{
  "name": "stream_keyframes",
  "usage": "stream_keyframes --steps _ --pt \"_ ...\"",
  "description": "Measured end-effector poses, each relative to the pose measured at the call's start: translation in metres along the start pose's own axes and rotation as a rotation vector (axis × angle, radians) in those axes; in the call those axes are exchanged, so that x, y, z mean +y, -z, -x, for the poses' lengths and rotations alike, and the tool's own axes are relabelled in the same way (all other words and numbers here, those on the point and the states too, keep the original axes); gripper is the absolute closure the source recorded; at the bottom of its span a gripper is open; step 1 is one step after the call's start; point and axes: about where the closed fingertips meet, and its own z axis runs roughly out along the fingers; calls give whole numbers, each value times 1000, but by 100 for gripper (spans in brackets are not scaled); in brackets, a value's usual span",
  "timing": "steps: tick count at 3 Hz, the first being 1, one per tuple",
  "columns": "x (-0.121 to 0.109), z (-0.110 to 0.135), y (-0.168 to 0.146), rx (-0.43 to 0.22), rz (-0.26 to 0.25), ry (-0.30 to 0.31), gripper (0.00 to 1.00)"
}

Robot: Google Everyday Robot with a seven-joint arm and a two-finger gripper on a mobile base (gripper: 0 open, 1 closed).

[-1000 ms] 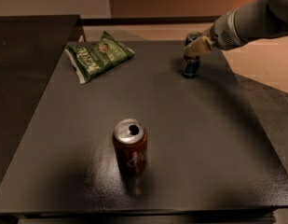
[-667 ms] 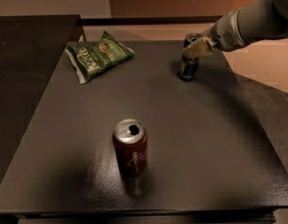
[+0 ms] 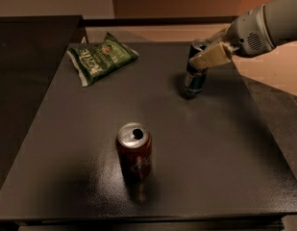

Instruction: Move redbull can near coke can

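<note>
My gripper is going to let go of the redbull can upright on the bare table (image 3: 170, 159), next to the coke can, toward my arm.
The redbull can (image 3: 194, 78), slim and dark blue-and-silver, is at the far right of the dark table (image 3: 225, 148), tilted slightly. My gripper (image 3: 204, 57) reaches in from the upper right and is shut on the can's upper part, with a beige finger (image 3: 211, 57) across its front. The coke can (image 3: 134, 151), wider and dark red with an open silver top, stands upright near the front middle of the table, well apart from the redbull can.
A green chip bag (image 3: 102, 57) lies at the table's far left corner. A darker counter (image 3: 28, 71) adjoins the table on the left. The table's right edge runs close beside my arm (image 3: 268, 25).
The redbull can, held in my gripper, has shifted a little toward the front and left. The coke can and chip bag have not moved.
</note>
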Motion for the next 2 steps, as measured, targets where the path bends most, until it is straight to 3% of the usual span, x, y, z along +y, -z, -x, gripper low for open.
stream_keyframes --steps 2 --pt "93 -3 23 5 197 98 100"
